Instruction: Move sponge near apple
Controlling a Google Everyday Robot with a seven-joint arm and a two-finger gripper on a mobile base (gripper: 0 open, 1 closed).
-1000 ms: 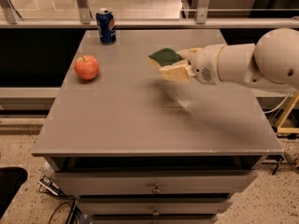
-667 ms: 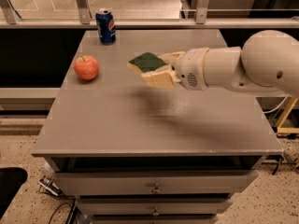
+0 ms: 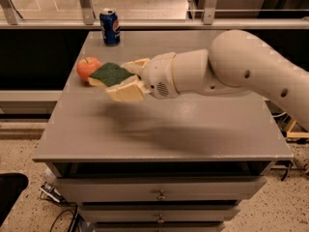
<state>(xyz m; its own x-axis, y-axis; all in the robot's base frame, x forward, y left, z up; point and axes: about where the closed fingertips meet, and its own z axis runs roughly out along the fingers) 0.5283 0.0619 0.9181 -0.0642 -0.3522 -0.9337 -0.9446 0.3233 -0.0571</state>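
Observation:
Next, I release the sponge on the grey table [image 3: 85, 101] in front of the red-orange apple.
The sponge [image 3: 110, 74], dark green on top with pale yellow foam below, is held above the grey table [image 3: 164, 129] at its left side. My gripper [image 3: 129, 79] is shut on the sponge, one cream finger behind it and one in front. The red-orange apple [image 3: 87, 67] sits on the table just left of the sponge; the sponge's left end overlaps the apple's right side in the camera view. My white arm reaches in from the right.
A blue Pepsi can [image 3: 110, 27] stands at the table's back left corner. A railing and glass run behind the table. Drawers [image 3: 159, 195] are below the tabletop. Cables lie on the speckled floor at the lower left.
My gripper has carried the sponge leftward across the table, from the right of centre to right beside the apple. The apple and the can have not moved.

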